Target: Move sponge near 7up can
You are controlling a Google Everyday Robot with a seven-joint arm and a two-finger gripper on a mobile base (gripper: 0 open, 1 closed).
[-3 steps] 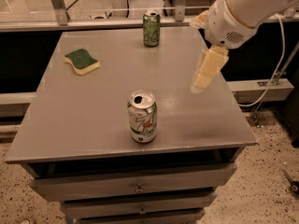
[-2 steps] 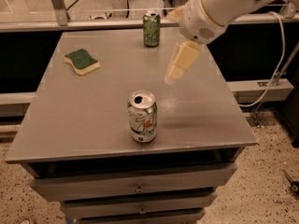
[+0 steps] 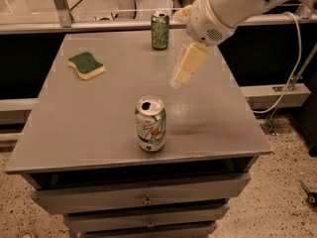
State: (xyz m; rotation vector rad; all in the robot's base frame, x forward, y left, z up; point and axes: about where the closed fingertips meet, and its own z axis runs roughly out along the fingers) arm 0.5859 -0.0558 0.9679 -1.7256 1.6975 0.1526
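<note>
My right gripper will next move to the green sponge's near end (image 3: 94, 70), where its pale yellow edge shows, and close there.
The sponge (image 3: 87, 65), dark green on top with a pale yellow body, lies flat on the far left of the grey table (image 3: 89, 128). The 7up can (image 3: 150, 123), silver-white with a green logo and a punched-open top, stands upright near the table's front edge, in the middle. My open right gripper hangs from its white arm (image 3: 223, 9) above the table's centre-right. It points down and left, behind and to the right of the 7up can and well right of the sponge. It holds nothing that I can see.
A darker all-green can (image 3: 160, 30) stands upright at the table's back edge, just left of the arm. Drawers (image 3: 143, 200) sit under the tabletop. A cable (image 3: 292, 78) hangs at the right, and a rail (image 3: 99, 21) runs behind the table.
The arm has swung left, carrying the hand from the table's right side to above its centre. The sponge and both cans have not moved.
</note>
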